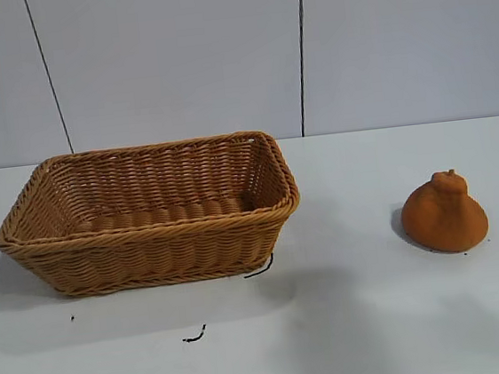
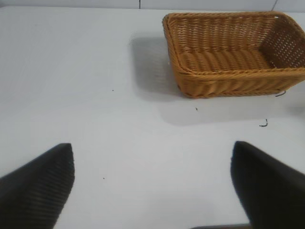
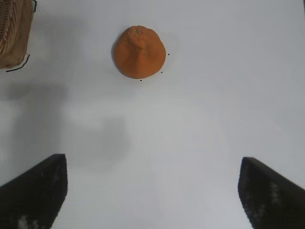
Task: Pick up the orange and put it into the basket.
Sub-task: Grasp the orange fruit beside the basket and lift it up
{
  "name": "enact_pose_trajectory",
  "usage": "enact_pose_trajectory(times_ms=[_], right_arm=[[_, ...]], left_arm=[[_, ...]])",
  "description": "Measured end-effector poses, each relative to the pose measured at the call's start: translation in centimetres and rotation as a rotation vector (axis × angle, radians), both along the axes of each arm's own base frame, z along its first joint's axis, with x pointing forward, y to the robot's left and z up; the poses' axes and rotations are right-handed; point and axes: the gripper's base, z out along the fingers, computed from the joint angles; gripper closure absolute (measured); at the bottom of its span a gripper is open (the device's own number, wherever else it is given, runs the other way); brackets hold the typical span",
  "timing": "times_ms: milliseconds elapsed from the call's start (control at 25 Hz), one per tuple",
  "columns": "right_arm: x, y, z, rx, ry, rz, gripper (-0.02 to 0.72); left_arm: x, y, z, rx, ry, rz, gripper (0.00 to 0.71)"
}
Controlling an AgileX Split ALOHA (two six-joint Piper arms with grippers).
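Note:
Next, my right gripper goes to the orange's upper part [image 1: 449,197] [image 3: 137,42], just below its knob, and closes there.
The orange [image 1: 444,213] sits on the white table at the right, knob up; it also shows in the right wrist view [image 3: 139,52]. The wicker basket [image 1: 153,242] stands at the left, empty; it also shows in the left wrist view [image 2: 228,76], and its corner shows in the right wrist view [image 3: 13,33]. My right gripper [image 3: 152,167] is open and empty, above the table, with the orange some way ahead of it. My left gripper [image 2: 152,157] is open and empty, well short of the basket. Neither gripper shows in the exterior view.
Small dark thread scraps lie on the table by the basket's front corner [image 1: 260,267] and in front of it [image 1: 195,336]. A grey panelled wall [image 1: 174,61] stands behind the table.

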Motion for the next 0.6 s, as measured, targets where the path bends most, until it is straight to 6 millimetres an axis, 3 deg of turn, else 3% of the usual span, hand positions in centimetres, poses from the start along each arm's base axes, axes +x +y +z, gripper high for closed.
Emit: enact_pose_trajectory(times_ms=[160, 320, 600], right_arm=[[5.2, 0.3, -2.8, 0.007, 0.074, 0.012, 0.008], [8.9, 0.5, -6.1, 0.014, 0.144, 0.01, 0.008], [11.8, 0.7, -12.8, 0.016, 0.273, 0.011, 0.008]], left_arm=[[0.0, 0.0, 0.0, 0.0, 0.0, 0.0, 0.071], [0.0, 0.0, 0.0, 0.0, 0.0, 0.0, 0.071], [0.0, 0.0, 0.0, 0.0, 0.0, 0.0, 0.071]])
